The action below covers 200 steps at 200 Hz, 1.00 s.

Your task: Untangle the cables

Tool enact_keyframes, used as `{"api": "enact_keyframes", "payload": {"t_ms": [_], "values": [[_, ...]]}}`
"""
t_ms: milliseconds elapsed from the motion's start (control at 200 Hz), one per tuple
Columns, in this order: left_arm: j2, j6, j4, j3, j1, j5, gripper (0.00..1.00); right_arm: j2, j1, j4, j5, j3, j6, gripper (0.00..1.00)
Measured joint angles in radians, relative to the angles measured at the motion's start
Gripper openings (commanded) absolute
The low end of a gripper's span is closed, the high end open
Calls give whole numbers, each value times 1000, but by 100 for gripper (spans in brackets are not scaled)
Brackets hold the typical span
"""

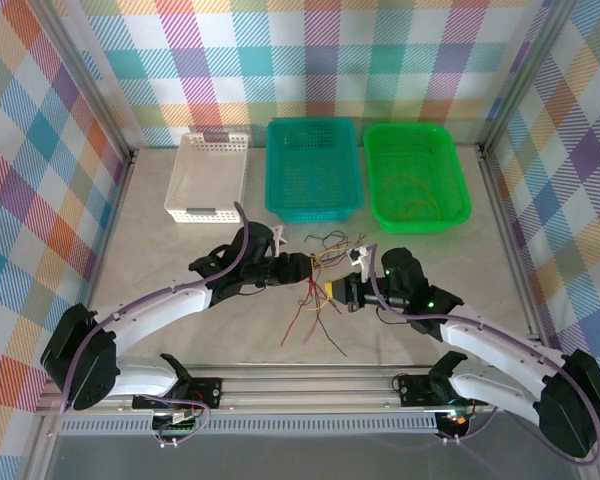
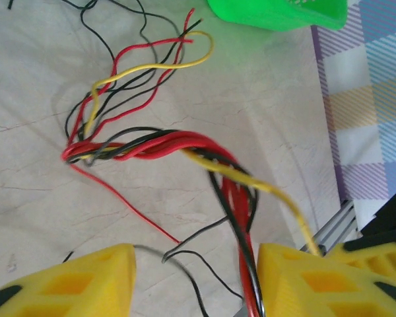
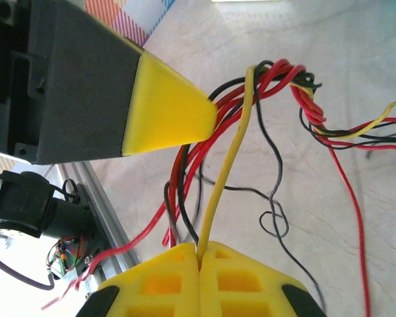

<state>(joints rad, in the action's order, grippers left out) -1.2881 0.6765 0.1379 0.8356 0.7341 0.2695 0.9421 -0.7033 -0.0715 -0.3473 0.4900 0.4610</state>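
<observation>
My right gripper is holding the yellow cable, which still winds into the twisted bundle, so my left gripper will close on only the red and black cables (image 2: 239, 228).
The cables (image 1: 315, 285) are thin red, black and yellow wires twisted into a bundle at the table's middle, with loose ends fanning toward the front. My left gripper (image 2: 197, 267) is open. The red and black bundle (image 2: 152, 145) runs between its yellow fingers (image 2: 86, 284), close along the right one. My right gripper (image 3: 199, 254) is shut on a single yellow cable (image 3: 228, 158) that rises to the twisted knot (image 3: 284, 76). In the top view my left gripper (image 1: 305, 270) and my right gripper (image 1: 332, 290) meet at the bundle, almost touching.
Three baskets stand along the back: white (image 1: 208, 178), teal (image 1: 313, 168), and green (image 1: 416, 176) with a few wires inside. A loose black wire end (image 1: 330, 240) lies just behind the bundle. The aluminium rail (image 1: 310, 380) runs along the front edge.
</observation>
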Motion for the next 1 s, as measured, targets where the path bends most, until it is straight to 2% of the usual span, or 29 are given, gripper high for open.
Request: {"api": "enact_keyframes", "payload": {"t_ms": [285, 710, 1000], "values": [[40, -8, -4, -51, 0, 10, 61, -84, 31, 81, -9, 18, -6, 0], [55, 49, -235, -166, 1, 135, 60, -85, 37, 96, -61, 59, 7, 0], [55, 58, -306, -179, 11, 169, 59, -45, 37, 88, -75, 86, 29, 0]]}}
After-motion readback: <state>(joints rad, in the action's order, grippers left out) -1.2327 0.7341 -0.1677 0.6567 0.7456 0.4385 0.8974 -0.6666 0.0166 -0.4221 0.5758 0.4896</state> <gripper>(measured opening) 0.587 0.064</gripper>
